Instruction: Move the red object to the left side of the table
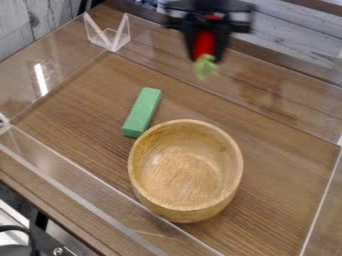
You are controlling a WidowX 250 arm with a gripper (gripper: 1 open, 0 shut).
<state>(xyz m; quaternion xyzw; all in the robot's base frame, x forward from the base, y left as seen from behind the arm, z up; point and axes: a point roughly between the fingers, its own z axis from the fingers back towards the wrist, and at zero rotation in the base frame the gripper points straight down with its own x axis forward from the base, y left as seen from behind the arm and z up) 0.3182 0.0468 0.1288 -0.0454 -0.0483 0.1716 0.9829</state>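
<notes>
Next, I let go of the red object, now held high above the wood, with my gripper between the green block and the clear side wall (83,84), in front of the clear stand.
The red object (202,46), a small glossy toy fruit with a green leafy end (205,68) hanging below it, is held in the air above the far part of the table (287,150). My gripper (202,50) points down and is shut on it, a dark finger on each side. The picture is motion-blurred around the hand. The fruit hangs well above the wood, up and behind the green block and the bowl.
A green rectangular block (140,111) lies left of centre. A large wooden bowl (186,168) sits in front. Low clear acrylic walls (60,60) border the tabletop, and a clear stand (107,33) is at the far left corner.
</notes>
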